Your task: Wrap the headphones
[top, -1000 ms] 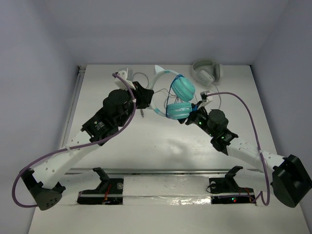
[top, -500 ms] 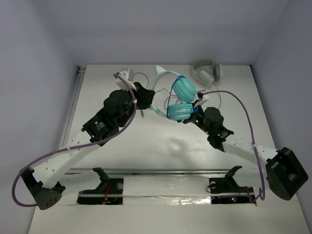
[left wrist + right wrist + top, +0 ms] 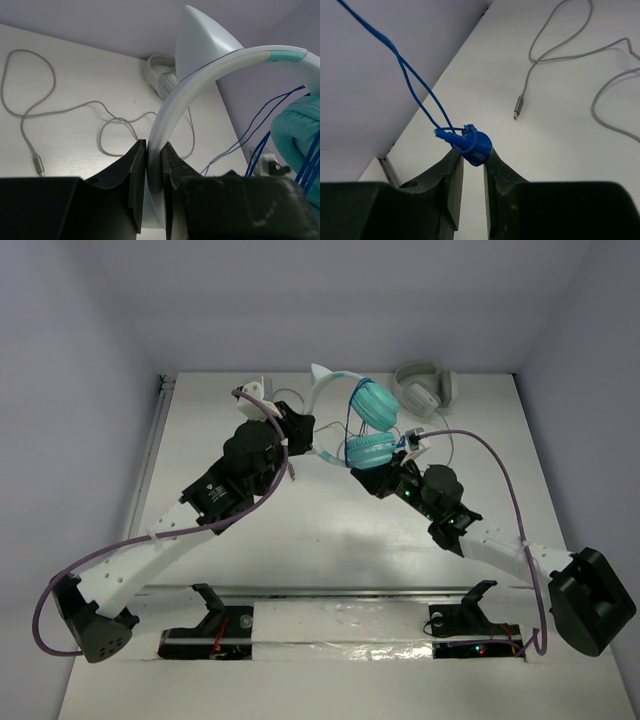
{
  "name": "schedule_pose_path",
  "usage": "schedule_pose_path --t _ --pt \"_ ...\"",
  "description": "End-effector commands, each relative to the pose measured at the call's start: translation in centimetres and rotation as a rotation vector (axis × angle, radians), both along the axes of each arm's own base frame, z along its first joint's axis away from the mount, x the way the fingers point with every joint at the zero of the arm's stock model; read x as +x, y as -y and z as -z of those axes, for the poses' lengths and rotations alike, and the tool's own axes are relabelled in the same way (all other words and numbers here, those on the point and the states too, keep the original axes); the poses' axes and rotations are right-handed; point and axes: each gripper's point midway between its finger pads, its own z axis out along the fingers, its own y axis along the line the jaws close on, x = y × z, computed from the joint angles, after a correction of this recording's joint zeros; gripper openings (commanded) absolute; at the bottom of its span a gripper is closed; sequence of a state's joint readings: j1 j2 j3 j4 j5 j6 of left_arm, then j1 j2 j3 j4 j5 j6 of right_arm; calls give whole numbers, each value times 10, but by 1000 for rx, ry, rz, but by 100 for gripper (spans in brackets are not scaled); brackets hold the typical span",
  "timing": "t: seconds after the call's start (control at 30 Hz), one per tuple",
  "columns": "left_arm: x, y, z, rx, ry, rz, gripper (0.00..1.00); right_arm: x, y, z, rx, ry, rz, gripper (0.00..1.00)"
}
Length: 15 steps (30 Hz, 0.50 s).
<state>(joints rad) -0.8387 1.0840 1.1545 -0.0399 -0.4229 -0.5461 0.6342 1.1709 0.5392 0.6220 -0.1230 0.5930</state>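
My left gripper needs to set the headphones down and let go of them on the bare white table (image 3: 350, 502) just in front of the loops of the grey cable.
The headphones (image 3: 372, 405) hang above the table at the back middle, two teal ear cups stacked and a white headband (image 3: 172, 107) arching left. My left gripper (image 3: 154, 150) is shut on the middle of the headband, also seen in the top view (image 3: 300, 432). Thin blue cable (image 3: 272, 112) loops around the teal cup (image 3: 300, 132). My right gripper (image 3: 473, 156) is shut on the cable's blue plug (image 3: 476, 145), with two blue strands (image 3: 407, 75) running up and left from it. In the top view this gripper (image 3: 373, 477) sits just below the lower cup.
Grey-white headphones (image 3: 425, 388) lie at the back right, and their grey cable (image 3: 75, 107) trails in loops across the table behind the arms. Its metal plug (image 3: 518, 107) rests on the table ahead of my right gripper. The left wall and table edge (image 3: 387, 167) are close.
My right gripper has closed on the blue plug and shifted left under the lower cup. The headphones and left gripper have moved slightly toward the back.
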Motion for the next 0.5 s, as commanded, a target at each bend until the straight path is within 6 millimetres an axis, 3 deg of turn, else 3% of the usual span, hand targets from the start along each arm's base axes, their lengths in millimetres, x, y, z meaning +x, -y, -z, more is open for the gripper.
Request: schedule_pose_path --t 0.0,0.17,0.47 --pt "17 -6 -57 -219 127 -115 0 -11 1 -11 59 20 -23 15" --pt "38 -9 -51 -218 135 -229 0 -29 -6 0 56 -18 -61 15" --pt "75 -6 -11 -116 94 -366 0 -49 -23 4 20 -44 -90 12"
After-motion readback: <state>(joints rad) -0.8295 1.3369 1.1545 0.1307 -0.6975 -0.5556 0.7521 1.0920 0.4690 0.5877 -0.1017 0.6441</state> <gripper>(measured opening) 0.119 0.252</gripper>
